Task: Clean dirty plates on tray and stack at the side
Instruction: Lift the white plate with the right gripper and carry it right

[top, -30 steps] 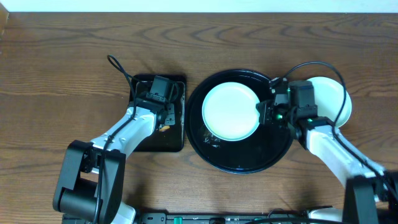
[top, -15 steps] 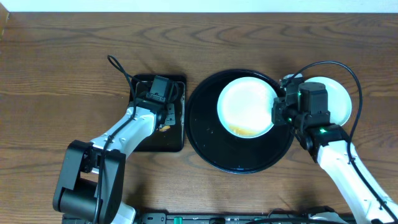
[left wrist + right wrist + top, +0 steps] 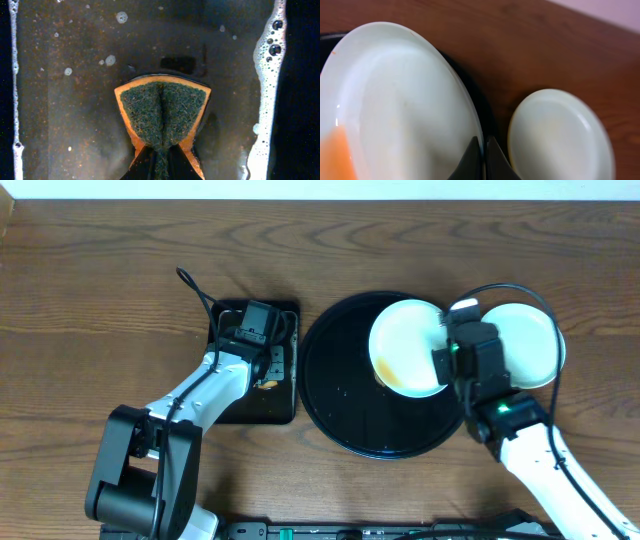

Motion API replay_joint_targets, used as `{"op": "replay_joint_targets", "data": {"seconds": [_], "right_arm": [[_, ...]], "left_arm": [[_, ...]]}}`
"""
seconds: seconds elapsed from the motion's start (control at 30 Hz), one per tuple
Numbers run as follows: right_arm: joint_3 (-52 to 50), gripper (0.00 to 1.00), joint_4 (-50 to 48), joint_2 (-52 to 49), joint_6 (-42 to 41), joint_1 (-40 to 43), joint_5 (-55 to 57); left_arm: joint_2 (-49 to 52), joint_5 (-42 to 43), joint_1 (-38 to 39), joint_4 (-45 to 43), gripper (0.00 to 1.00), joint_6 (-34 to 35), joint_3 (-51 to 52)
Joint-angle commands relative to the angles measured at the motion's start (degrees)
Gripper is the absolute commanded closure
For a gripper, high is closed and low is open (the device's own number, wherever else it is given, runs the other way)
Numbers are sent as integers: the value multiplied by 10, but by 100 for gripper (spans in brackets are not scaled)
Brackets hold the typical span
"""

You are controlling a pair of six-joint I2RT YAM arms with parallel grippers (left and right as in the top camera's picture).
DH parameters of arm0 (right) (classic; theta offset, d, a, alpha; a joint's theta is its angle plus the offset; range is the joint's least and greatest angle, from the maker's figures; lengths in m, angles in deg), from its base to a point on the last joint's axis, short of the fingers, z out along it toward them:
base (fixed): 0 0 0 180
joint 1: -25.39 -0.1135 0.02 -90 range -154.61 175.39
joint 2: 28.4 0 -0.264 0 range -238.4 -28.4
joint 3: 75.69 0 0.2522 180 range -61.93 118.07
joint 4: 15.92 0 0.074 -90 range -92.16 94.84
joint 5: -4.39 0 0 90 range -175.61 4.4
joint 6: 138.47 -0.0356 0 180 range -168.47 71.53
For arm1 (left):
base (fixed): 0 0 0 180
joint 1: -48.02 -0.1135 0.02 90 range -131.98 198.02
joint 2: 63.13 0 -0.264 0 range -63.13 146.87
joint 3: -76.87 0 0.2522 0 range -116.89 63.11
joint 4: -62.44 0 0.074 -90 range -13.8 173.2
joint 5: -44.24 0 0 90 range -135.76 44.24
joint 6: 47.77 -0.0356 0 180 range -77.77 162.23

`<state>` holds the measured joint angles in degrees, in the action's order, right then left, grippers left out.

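Next, I let go of the pale plate with my right gripper on top of the other pale plate [image 3: 518, 345] [image 3: 561, 137] beside the round black tray.
My right gripper [image 3: 443, 362] is shut on the right rim of a pale plate [image 3: 405, 345] and holds it tilted over the right side of the round black tray [image 3: 350, 410]. Brown-orange liquid pools at the plate's lower left edge. In the right wrist view the fingers [image 3: 482, 155] pinch the rim of this plate [image 3: 395, 95]. A second pale plate [image 3: 525, 345] lies on the table right of the tray; it also shows in the right wrist view [image 3: 560, 135]. My left gripper [image 3: 260, 370] is shut on a folded orange-and-green sponge [image 3: 162, 112].
A small rectangular black tray [image 3: 285, 395] left of the round tray holds soapy water, with foam along its edges [image 3: 262, 75]. My left arm hangs over it. Bare wooden table [image 3: 100, 280] lies all around.
My right gripper has lifted the plate by its rim and carried it right, tilting it. Orange liquid has run to its lower edge. The left arm has not moved.
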<state>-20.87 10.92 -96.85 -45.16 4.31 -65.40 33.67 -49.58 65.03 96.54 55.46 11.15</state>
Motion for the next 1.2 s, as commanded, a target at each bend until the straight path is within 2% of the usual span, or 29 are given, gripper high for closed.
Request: {"op": "replay_joint_targets", "data": {"seconds": [0.0,0.37,0.57,1.03,1.17], "right_arm": [[1,99,-3,9,22,-53,148],[1,99,-54,9,101,-229,351],[1,99,-98,9,163,-293,417],[1,99,-121,9,186,-308,439],[1,99,-122,9,158,-304,438]], "left_arm": [[3,10,-2,-1,93,-14,7],[3,10,-2,-1,93,-14,7],[3,10,-2,-1,93,-14,7],[3,10,-2,-1,92,-14,7],[3,10,-2,-1,93,-14,7]]}}
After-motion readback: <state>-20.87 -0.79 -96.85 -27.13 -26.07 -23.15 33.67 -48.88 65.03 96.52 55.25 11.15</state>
